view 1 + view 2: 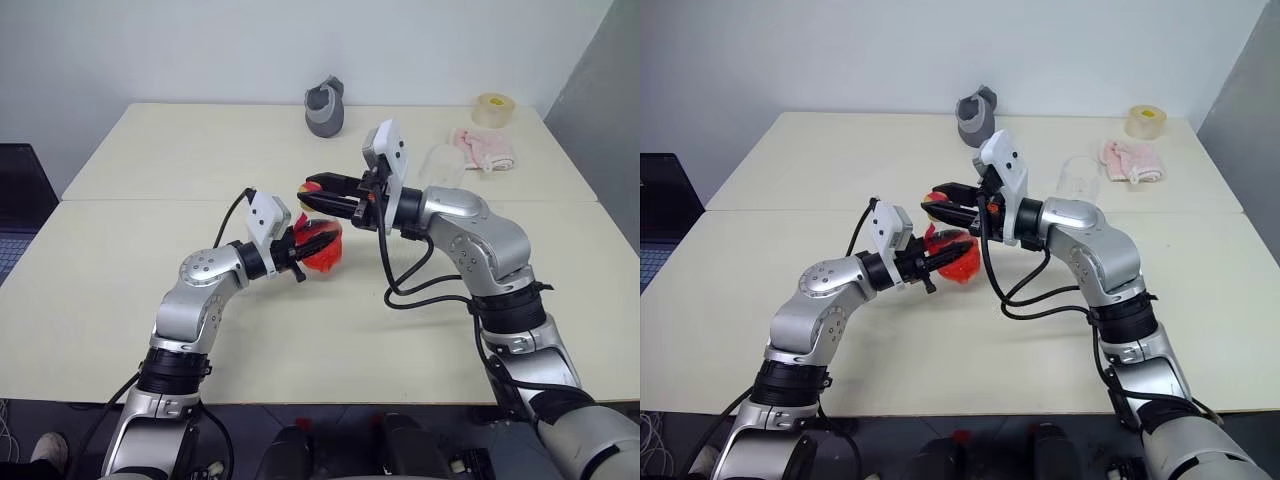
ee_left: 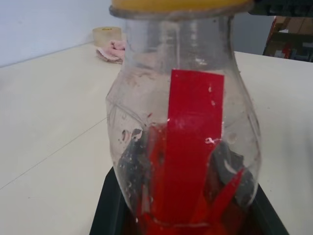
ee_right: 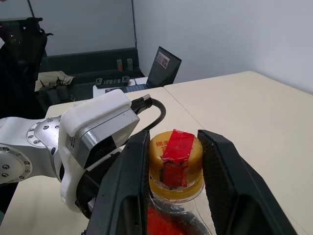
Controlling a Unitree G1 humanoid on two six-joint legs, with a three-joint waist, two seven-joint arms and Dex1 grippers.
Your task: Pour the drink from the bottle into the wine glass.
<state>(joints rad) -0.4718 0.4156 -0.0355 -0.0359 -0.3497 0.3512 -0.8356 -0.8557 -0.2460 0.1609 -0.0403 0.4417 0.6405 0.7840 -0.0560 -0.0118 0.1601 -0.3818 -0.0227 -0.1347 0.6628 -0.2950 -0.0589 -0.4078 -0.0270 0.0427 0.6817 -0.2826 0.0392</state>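
Observation:
The yellow top will go down on the bare table (image 1: 440, 278) just in front of the wine glass, where I should set it with my right gripper. The yellow top is still on the upright bottle.
The small clear bottle (image 1: 324, 252) is held upright just above the table (image 1: 150, 160), with my left gripper (image 1: 316, 240) shut around its rounded body. Red drink (image 2: 161, 215) sits low in the bottle behind a red strip (image 2: 193, 142). My right gripper (image 3: 175, 147) reaches in from the right at the level of the neck. Its two black fingers (image 3: 134, 186) press on either side of the yellow top (image 3: 176, 169), which carries red tape. The clear wine glass (image 1: 1077, 178) stands right of the table's centre, just behind my right gripper's wrist.
A grey pouch (image 1: 325, 105) stands at the back centre. A tape roll (image 1: 490, 108) and a pink cloth (image 1: 485, 148) lie at the back right, next to the glass. A laptop (image 1: 15, 200) sits off the table's left edge. A seam crosses the table's middle.

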